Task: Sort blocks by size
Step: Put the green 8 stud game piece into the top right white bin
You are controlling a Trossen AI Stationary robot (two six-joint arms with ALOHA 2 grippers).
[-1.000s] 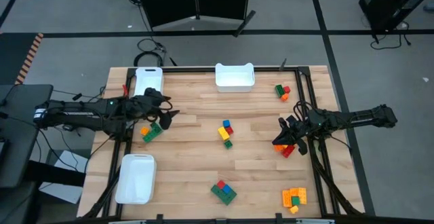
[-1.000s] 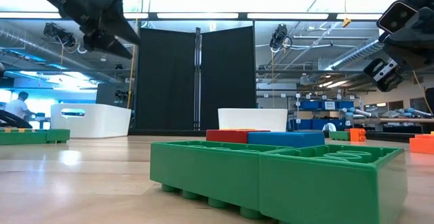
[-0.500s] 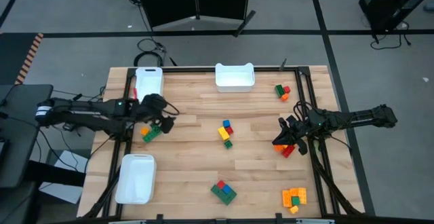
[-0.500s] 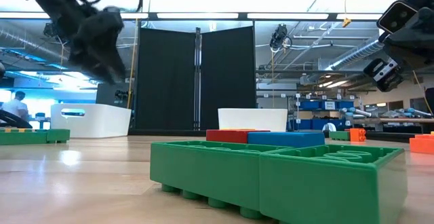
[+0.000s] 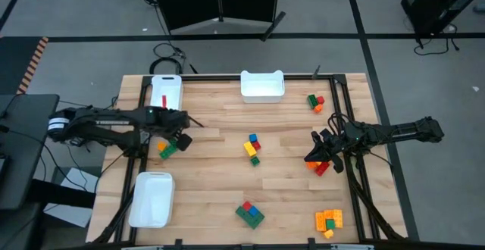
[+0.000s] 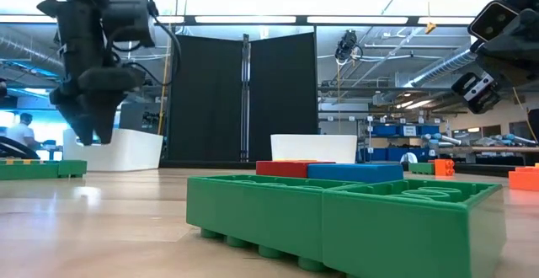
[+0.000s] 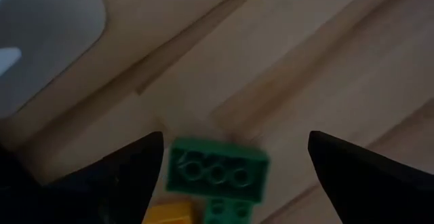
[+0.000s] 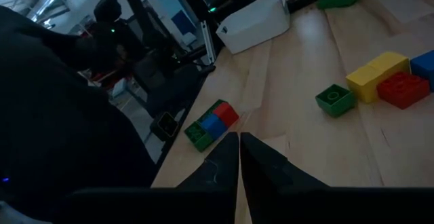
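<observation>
Next, my left gripper closes across the long sides of the larger green block [image 5: 183,142] [image 7: 217,172] and leaves the smaller green and orange blocks beside it.
My left gripper [image 5: 180,134] is open and points down above a green and orange block cluster [image 5: 167,148] at the table's left. In the left wrist view the cluster's green block [image 7: 217,175] lies on the wood between the two spread fingers, apart from both. My right gripper [image 5: 315,156] is shut and empty, hovering above the table [image 6: 482,88] beside a red and orange cluster [image 5: 321,167] at the right edge. Other block clusters lie at the centre [image 5: 251,146], near middle [image 5: 248,214], near right [image 5: 328,221] and far right [image 5: 315,101].
Three white trays stand on the table: far left [image 5: 173,89], far middle [image 5: 262,85], and near left [image 5: 151,198]. A dark frame runs along the table's sides. Bare wood lies between the clusters.
My left gripper has swung away from the far-left tray toward the near edge, tipped from slanting to pointing down, and come lower over the green and orange cluster. The red strip on my left arm has come over the tray.
</observation>
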